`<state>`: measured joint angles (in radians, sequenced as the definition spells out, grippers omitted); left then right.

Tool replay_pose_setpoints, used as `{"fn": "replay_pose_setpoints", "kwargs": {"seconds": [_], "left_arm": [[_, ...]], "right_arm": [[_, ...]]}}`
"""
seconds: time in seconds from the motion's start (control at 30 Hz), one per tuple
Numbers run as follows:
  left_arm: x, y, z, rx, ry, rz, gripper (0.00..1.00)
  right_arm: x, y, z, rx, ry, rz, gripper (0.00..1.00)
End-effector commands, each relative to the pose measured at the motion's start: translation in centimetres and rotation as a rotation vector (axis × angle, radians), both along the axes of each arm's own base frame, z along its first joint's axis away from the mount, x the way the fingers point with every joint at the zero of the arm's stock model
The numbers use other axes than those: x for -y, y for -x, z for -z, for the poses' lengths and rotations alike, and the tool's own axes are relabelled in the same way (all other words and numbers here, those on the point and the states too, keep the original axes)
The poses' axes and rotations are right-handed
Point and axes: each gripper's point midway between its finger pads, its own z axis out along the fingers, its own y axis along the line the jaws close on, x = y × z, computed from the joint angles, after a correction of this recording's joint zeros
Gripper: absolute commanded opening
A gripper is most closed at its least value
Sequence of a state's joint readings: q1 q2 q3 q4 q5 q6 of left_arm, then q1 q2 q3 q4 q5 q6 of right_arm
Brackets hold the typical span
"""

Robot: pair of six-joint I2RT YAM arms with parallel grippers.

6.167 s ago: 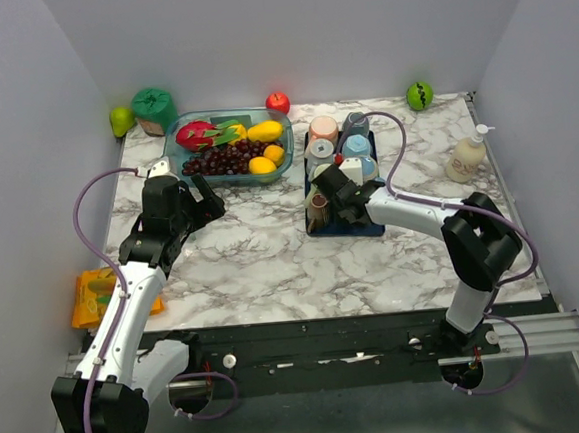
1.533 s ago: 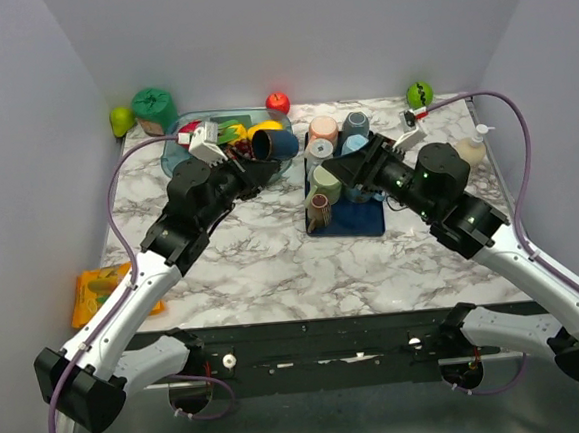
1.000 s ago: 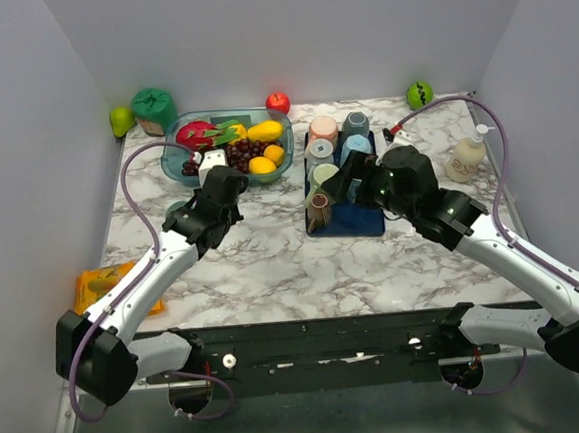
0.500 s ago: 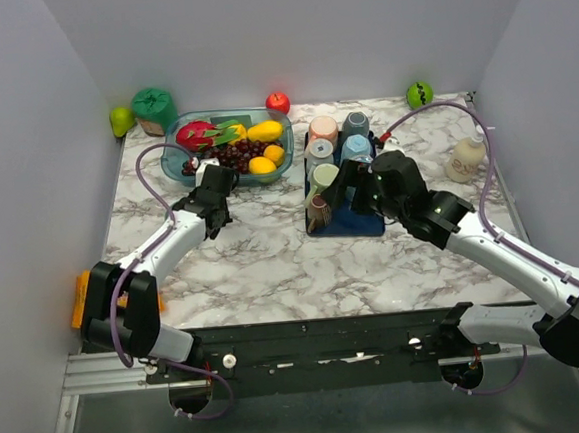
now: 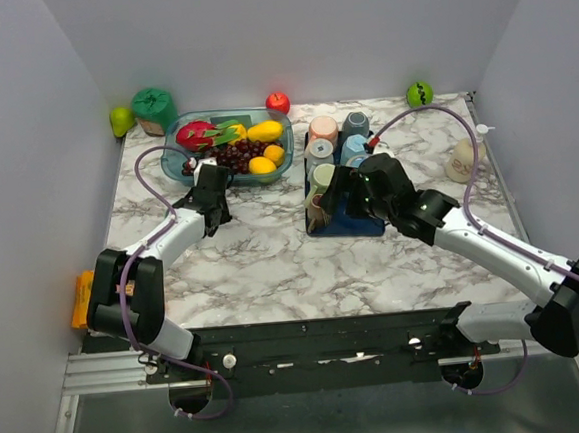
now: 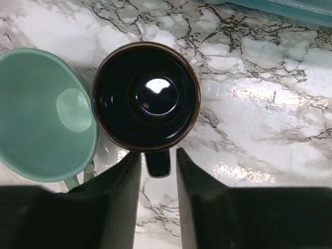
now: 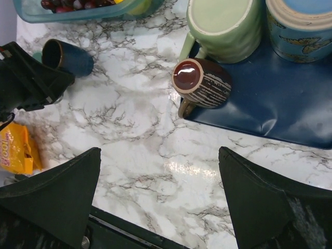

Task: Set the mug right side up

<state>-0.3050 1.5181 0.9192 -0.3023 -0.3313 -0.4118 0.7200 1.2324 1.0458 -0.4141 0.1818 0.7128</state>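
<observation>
My right gripper needs to next head over to the brown striped mug's handle (image 5: 313, 225) (image 7: 186, 109) at the corner of the blue tray, and it should close there.
A dark blue mug (image 6: 146, 96) stands on the marble with its mouth up. In the left wrist view I look straight down into it. Its handle (image 6: 157, 162) points back between my left gripper's (image 6: 158, 155) fingers, with a thin gap on each side, so the left gripper is open and holds nothing. The right wrist view also shows the mug (image 7: 67, 58), just beside the left gripper. My right gripper (image 7: 160, 155) hangs wide open and empty over bare marble, in front of the blue tray (image 7: 290, 119).
A pale teal mug (image 6: 44, 129) sits right against the blue mug. On the tray, a brown striped mug (image 7: 202, 83) stands base up beside a green mug (image 7: 225, 26) and others. The fruit bowl (image 5: 180, 160), soap bottle (image 5: 463, 160) and orange packet (image 5: 80, 293) lie around.
The left gripper brought the blue mug down from above the bowl onto the marble, and its jaws have just opened off the handle. The right arm drifted slightly left.
</observation>
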Motion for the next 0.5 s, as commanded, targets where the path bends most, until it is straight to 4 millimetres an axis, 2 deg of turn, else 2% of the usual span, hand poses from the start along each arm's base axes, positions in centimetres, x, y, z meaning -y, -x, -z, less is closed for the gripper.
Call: {"fn": "replay_pose_setpoints", "kwargs": {"seconds": [0.0,0.07,0.13,0.27,0.47], "left_arm": [[0.3,-0.6,-0.4,0.025,0.027,-0.012,0.52],[0.4,-0.5,-0.8,0.031,0.032,-0.013,0.55],[0.4,-0.4,-1.4,0.038,0.038,-0.014,0.63],[0.9,-0.1,-3.2,0.069,0.082,-0.001,0.65],[2.1,0.7,-8.7,0.177,0.181,0.044,0.81]], "right_arm": [[0.2,0.5,2.0,-0.041,0.055,-0.019,1.0],[0.2,0.4,2.6,-0.051,0.071,-0.021,1.0],[0.0,0.3,2.9,-0.051,0.088,-0.04,1.0],[-0.5,-0.1,3.6,-0.046,0.135,-0.096,1.0],[-1.6,-1.2,4.7,-0.021,0.235,-0.18,0.97]]}}
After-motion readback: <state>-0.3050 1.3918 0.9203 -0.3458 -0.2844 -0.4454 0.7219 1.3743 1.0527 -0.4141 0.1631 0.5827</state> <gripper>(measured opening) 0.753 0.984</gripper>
